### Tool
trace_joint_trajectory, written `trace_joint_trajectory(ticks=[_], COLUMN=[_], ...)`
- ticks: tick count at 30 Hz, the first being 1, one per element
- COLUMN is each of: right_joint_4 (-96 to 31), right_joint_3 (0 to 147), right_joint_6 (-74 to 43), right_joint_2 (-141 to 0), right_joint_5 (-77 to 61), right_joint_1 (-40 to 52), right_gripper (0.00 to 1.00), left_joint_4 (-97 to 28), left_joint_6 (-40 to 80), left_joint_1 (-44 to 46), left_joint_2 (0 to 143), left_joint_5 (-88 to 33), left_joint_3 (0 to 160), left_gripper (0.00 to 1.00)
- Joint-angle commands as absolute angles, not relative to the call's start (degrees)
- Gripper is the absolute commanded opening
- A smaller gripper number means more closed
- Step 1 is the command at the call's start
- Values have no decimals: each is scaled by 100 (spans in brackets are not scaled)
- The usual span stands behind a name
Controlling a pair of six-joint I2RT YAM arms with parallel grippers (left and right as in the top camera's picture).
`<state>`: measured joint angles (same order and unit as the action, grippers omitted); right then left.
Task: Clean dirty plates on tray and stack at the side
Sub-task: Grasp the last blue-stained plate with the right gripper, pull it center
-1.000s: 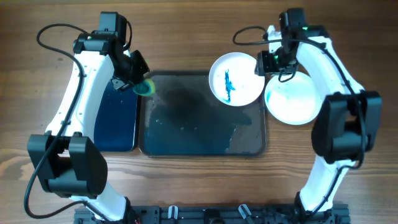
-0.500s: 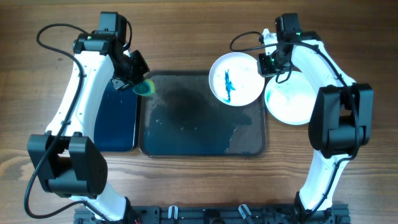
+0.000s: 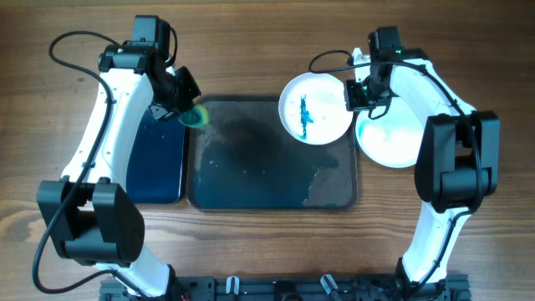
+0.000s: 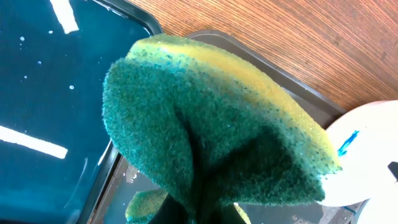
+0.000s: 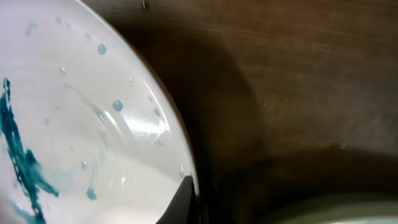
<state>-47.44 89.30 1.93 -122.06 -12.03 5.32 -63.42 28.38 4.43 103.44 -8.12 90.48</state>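
The smeared plate lies across the tray's far edge, away from the sponge, so next my right gripper regrips its rim and pulls it to the tray's middle (image 3: pixel 266 155).
A white dirty plate (image 3: pixel 313 109) with a blue smear sits over the far right corner of the dark tray (image 3: pixel 251 180). My right gripper (image 3: pixel 352 94) is shut on that plate's right rim. In the right wrist view the plate (image 5: pixel 81 124) fills the left side, with one dark finger (image 5: pixel 183 202) lying over its edge. A second white plate (image 3: pixel 393 138) rests on the table right of the tray. My left gripper (image 3: pixel 185 110) is shut on a green and yellow sponge (image 3: pixel 197 117) at the tray's far left corner. The sponge (image 4: pixel 211 124) fills the left wrist view.
A dark blue basin (image 3: pixel 155 155) lies left of the tray, seen close as a glossy blue surface with a few drops (image 4: pixel 43 93). The tray's floor is wet and streaked. Bare wooden table surrounds everything. Cables trail behind both arms.
My right gripper has closed onto the dirty plate's right rim and shifted slightly left. The left arm and sponge have not moved.
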Motion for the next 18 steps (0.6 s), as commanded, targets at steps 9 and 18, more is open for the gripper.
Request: trace_joint_trajectory(ticks=[9,18], right_joint_4=[-5942,-5413], right_joint_3=[8912,8049], right_joint_6=[-2237,-3249], right_joint_2=[-11212,-11212], right_joint_5=[-1284,-1122], right_joint_1=[1824,2893], right_gripper=[4,7], left_joint_4=[-6355,-6416], left_joint_6=[2873,2873], left_joint_1=[438,438], left_joint_2=[10318,10318], left_joint_5=[-738,-738], left_joint_3=[9054,9054], left_gripper=[4,4])
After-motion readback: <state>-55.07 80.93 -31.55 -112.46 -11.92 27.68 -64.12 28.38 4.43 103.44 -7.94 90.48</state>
